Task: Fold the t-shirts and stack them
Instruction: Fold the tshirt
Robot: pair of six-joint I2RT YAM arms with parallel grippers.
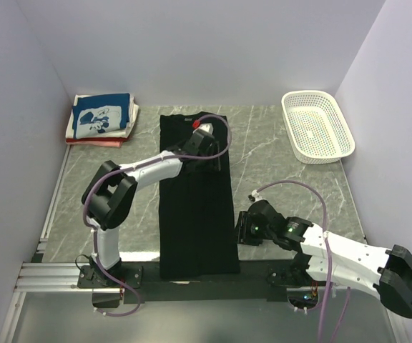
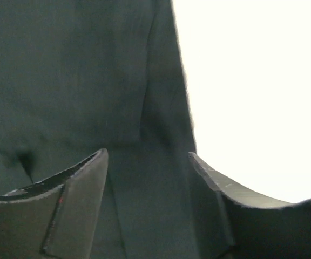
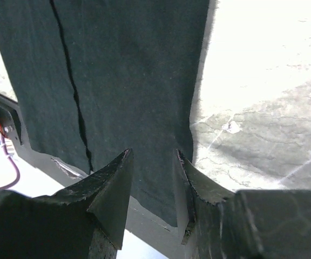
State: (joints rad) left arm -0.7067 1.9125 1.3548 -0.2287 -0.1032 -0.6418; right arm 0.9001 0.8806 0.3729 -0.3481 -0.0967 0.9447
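I should close my left gripper next on the folded-over sleeve's end [image 1: 207,141], just below the black t-shirt's collar.
A black t-shirt [image 1: 195,214] lies flat on the table as a long strip folded lengthwise, running from the back to the front edge. It also shows in the left wrist view [image 2: 90,81] and in the right wrist view [image 3: 134,70]. My left gripper [image 1: 219,163] is low over the shirt's upper right part; its jaws stand open [image 2: 147,156] with cloth beneath them. My right gripper [image 1: 239,230] is at the shirt's right edge near the bottom hem, jaws open [image 3: 153,154] over that edge. A folded stack [image 1: 102,118] with a blue white-print shirt on top sits at the back left.
A white perforated basket [image 1: 317,127] stands at the back right. The grey marble table [image 1: 277,171] shows to the right of the shirt. A black rail [image 1: 192,289] runs along the front edge. White walls enclose three sides.
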